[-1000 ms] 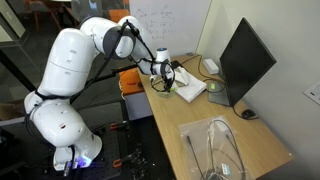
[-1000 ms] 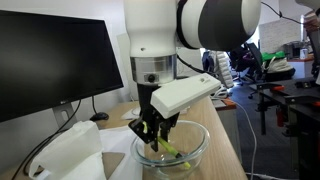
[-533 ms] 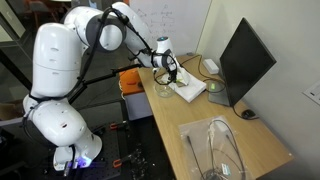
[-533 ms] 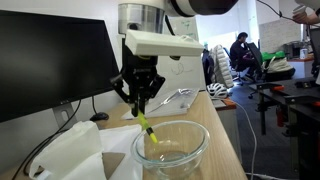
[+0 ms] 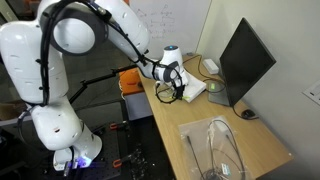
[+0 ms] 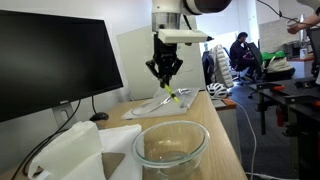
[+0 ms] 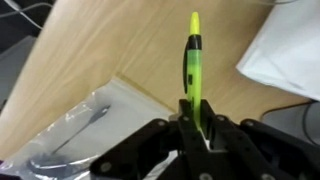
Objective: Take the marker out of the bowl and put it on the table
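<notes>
I need to release the marker on the bare wood (image 5: pixel 172 145) (image 7: pixel 43 82) between the clear plastic sheet and the edge of the table.
My gripper (image 6: pixel 165 72) is shut on the marker (image 6: pixel 171 94), a thin yellow-green stick that hangs tip-down from the fingers, in the air above the light-wood table (image 6: pixel 226 150). The wrist view shows the marker (image 7: pixel 192 62) sticking out between the black fingers (image 7: pixel 222 135). The bowl (image 6: pixel 170 148), clear glass and round, stands empty in the foreground, well apart from the gripper. In an exterior view the gripper (image 5: pixel 172 80) hovers over the table (image 5: pixel 180 130) beside a white cloth (image 5: pixel 194 88).
A clear plastic sheet with grey cables (image 5: pixel 215 145) lies on the table and also shows in the wrist view (image 7: pixel 70 130). A black monitor (image 5: pixel 245 60) stands at the table's edge. A white cloth (image 6: pixel 70 150) lies next to the bowl. The monitor's greyish foot (image 5: pixel 210 67) sits behind.
The gripper has lifted the marker out of the glass bowl and carried it away from the bowl along the table. The bowl is now empty.
</notes>
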`<state>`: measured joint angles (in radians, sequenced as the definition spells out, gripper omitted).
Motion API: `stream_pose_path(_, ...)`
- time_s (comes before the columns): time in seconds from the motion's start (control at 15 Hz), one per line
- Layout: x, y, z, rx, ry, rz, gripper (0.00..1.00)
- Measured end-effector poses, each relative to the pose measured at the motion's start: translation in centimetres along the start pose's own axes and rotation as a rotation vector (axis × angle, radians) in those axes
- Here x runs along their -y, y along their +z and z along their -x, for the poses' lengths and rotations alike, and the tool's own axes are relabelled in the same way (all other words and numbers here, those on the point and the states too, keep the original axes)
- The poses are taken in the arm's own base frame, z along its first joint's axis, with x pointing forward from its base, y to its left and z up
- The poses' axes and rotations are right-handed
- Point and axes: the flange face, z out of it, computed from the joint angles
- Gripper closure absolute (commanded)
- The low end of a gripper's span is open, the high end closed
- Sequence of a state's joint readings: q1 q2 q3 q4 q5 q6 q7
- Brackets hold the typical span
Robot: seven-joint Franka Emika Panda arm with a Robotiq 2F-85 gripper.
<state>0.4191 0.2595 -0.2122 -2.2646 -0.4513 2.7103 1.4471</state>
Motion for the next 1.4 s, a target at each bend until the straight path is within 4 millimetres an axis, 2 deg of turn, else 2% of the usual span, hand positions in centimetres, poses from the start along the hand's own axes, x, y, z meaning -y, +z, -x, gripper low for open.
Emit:
stream_pose_path(0.2, -6.1, 2.7, -1.5, 0.067, -0.159, 0.078, 0.96)
stream_pose_path(0.33, -8.5, 4.1, -1.4, 0.116, -0.256, 0.107, 0.96)
stream_pose_path(0.47, -9.3, 4.9, -1.1, 0.138, -0.315, 0.120, 0.96)
stream_pose_path(0.8, -9.1, 6.2, -1.1, 0.062, -0.453, 0.166, 0.96)
stream_pose_path(0.93, -8.5, 6.8, -1.6, 0.009, -0.442, 0.179, 0.60)
stream_pose_path(1.2, -7.2, 7.9, -1.6, -0.052, -0.389, 0.192, 0.31)
stream_pose_path(1.4, -6.4, 8.0, -1.7, -0.113, -0.345, 0.185, 0.08)
